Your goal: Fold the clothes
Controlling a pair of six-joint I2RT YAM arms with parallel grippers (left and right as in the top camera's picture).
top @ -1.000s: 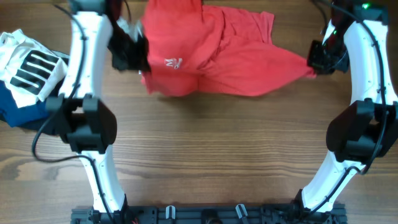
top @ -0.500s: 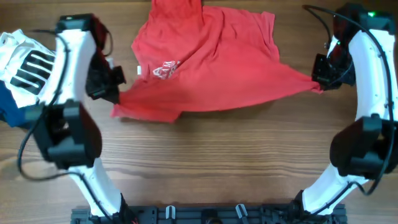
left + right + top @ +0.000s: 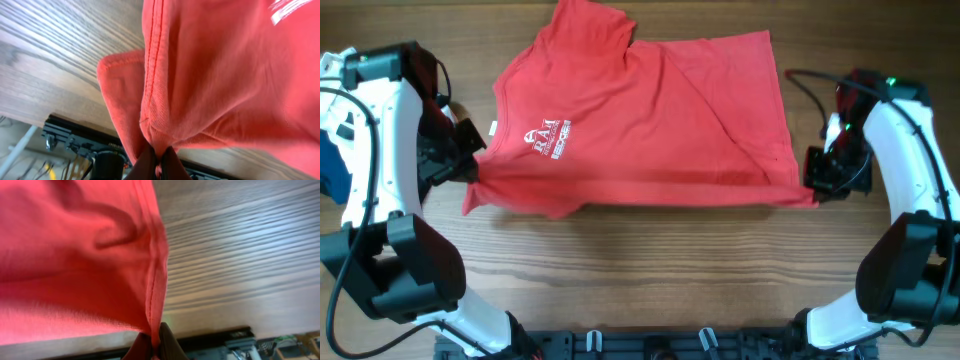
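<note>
My right gripper has the hem corner. It will let that corner go on top of the red T-shirt (image 3: 777, 168), near the shirt's stitched bottom hem.
The clothes, a red T-shirt (image 3: 640, 120), hang stretched wide between my two arms over the wooden table, white lettering (image 3: 549, 140) facing up and a small white tag (image 3: 493, 128) at its left edge. My left gripper (image 3: 467, 172) is shut on the shirt's near left corner; in the left wrist view (image 3: 159, 162) bunched hem is pinched between the dark fingers. My right gripper (image 3: 812, 180) is shut on the near right corner, and in the right wrist view (image 3: 154, 347) the stitched hem (image 3: 156, 280) runs straight into the jaws. The shirt's far part lies folded over itself.
A white garment with black stripes (image 3: 332, 62) and a navy folded garment (image 3: 328, 165) lie at the left edge behind my left arm. Bare wooden tabletop (image 3: 650, 270) spreads in front of the shirt. A black rail (image 3: 650, 345) runs along the near edge.
Both arms have moved apart and toward the near side, pulling the crumpled shirt out flat and wide. The lettering now faces up, fully visible. Both grips have held.
</note>
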